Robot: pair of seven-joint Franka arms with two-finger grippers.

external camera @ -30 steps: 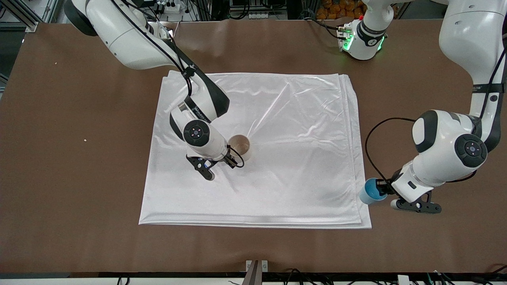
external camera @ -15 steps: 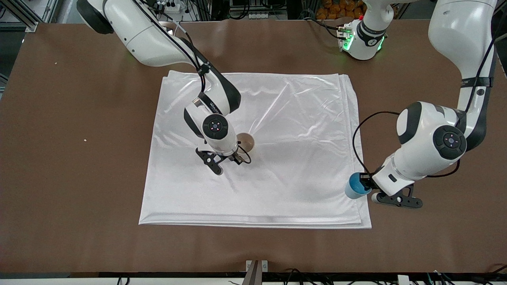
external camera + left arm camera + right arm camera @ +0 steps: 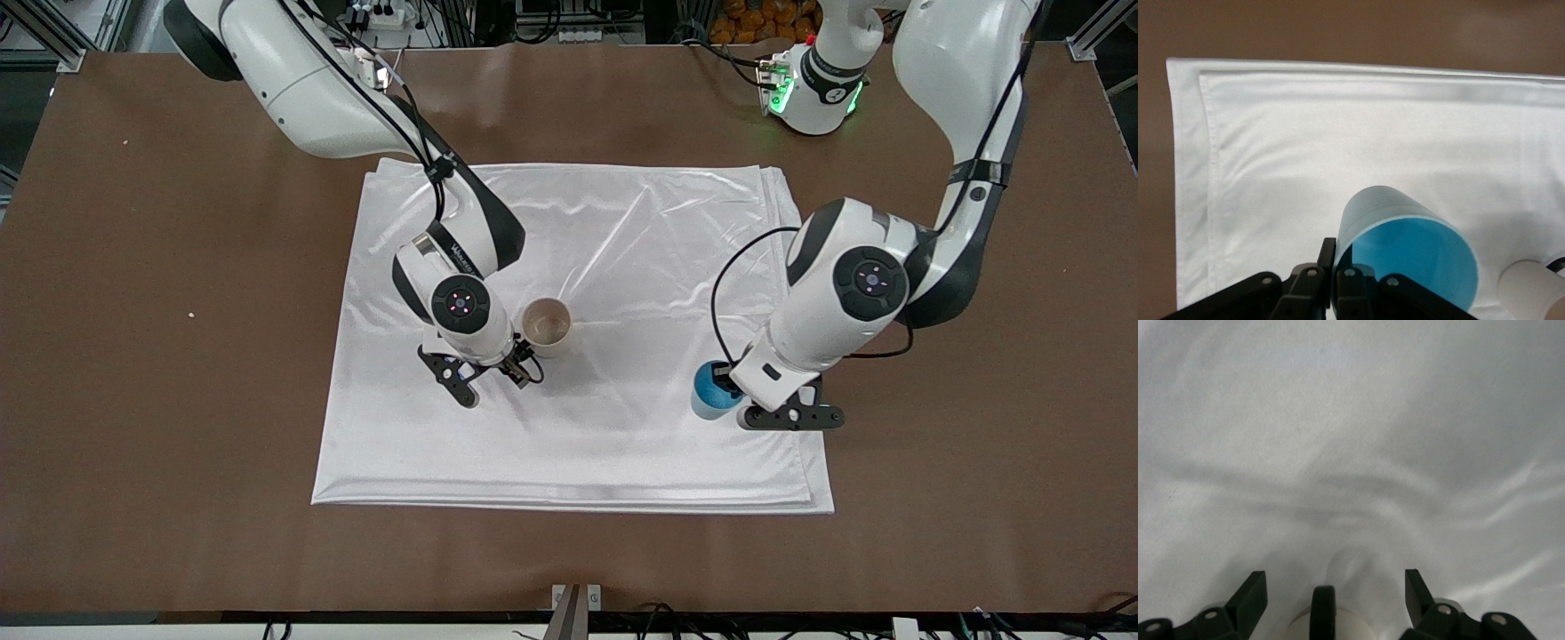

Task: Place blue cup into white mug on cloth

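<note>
The blue cup, now held over the cloth, will be let go by my left gripper down inside the opening of the white mug (image 3: pixel 547 334) (image 3: pixel 1557 308), near the middle of the cloth.
The white mug (image 3: pixel 545 324) stands upright on the white cloth (image 3: pixel 640 258), near its middle. My right gripper (image 3: pixel 492 375) is open and low beside the mug. In the right wrist view the mug's black loop handle (image 3: pixel 1323 613) lies between the spread fingers (image 3: pixel 1253 595) of the right gripper (image 3: pixel 1336 585). My left gripper (image 3: pixel 745 400) is shut on the rim of the blue cup (image 3: pixel 711 391) and holds it over the cloth toward the left arm's end. In the left wrist view the blue cup (image 3: pixel 1405 250) is pinched at its wall by the left gripper (image 3: pixel 1336 267), and the mug (image 3: pixel 1533 293) shows at the edge.
The brown table (image 3: pixel 178 400) surrounds the cloth. The cloth's folded layered edge (image 3: pixel 1191 187) shows in the left wrist view. The left arm's base with a green light (image 3: pixel 813 89) stands at the table's top edge.
My left arm has carried the blue cup from beside the cloth's edge to over the cloth, toward the mug. My right gripper has shifted slightly beside the mug.
</note>
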